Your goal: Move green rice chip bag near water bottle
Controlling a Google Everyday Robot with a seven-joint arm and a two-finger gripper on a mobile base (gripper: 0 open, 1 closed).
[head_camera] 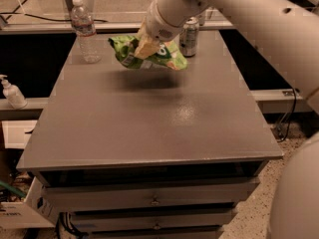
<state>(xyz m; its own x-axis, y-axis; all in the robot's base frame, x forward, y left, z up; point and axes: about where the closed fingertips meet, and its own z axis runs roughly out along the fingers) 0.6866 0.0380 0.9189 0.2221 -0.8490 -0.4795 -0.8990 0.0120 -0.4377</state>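
Next, my gripper releases the green rice chip bag next to the water bottle, on the side that is toward the can (131, 59). The bag still hangs above the table's far middle.
The green rice chip bag (164, 58) hangs crumpled in the air above the far middle of the grey table (149, 118), casting a shadow below it. My gripper (146, 47) is shut on the bag's middle, with the white arm reaching in from the upper right. The water bottle (84, 30), clear with a white cap, stands upright at the table's far left corner, a short way left of the bag.
A silver-green drink can (189, 36) stands at the far edge just right of the bag. A white pump bottle (12, 91) sits on a ledge left of the table. Drawers (154, 200) lie under the table front.
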